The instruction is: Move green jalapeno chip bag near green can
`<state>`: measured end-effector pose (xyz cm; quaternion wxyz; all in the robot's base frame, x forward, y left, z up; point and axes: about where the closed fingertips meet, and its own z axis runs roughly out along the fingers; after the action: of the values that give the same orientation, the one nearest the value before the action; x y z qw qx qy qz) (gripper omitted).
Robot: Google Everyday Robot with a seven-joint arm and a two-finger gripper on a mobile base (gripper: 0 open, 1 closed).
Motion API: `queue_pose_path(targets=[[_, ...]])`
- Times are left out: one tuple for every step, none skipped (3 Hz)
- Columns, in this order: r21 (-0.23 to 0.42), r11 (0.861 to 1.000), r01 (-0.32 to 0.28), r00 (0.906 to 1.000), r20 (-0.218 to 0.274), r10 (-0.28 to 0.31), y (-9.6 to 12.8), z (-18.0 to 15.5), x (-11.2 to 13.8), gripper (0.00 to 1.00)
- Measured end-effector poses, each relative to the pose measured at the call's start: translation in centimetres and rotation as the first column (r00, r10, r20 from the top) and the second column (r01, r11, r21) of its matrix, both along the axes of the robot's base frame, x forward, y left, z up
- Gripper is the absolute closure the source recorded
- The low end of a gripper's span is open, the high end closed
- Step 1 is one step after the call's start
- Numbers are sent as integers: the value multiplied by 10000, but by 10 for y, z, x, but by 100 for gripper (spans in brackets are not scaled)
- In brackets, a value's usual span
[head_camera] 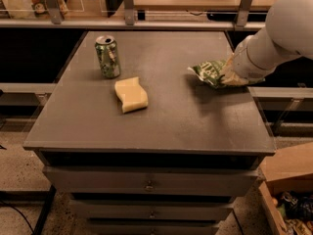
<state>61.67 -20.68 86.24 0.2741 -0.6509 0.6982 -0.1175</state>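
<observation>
I'll release the green jalapeno chip bag, now held just above the table, beside the green can, just behind the yellow sponge (147,58).
The green jalapeno chip bag (208,72) is crinkly and shiny green with white lettering. It is at the right side of the grey table (161,126), held just above the top with its shadow under it. My gripper (226,75) is shut on the bag's right end, and the white arm comes in from the upper right. The green can (107,57) stands upright at the back left of the table, well apart from the bag.
A pale yellow wavy sponge block (130,94) lies between the can and the bag, nearer the can. A rail with posts (128,6) runs behind the table. A cardboard box (288,190) sits on the floor at the lower right.
</observation>
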Motion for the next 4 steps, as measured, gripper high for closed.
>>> queue_pose_path(targets=[[0,10000,-1,10000,0,1,0,0,0,100],[141,9988,-469,9982,383,463,19,14,6,100],[295,9905,-1346,9849,1142,1304,56,42,17,100],[359,9766,-2121,9635,1748,2028,95,61,29,100]])
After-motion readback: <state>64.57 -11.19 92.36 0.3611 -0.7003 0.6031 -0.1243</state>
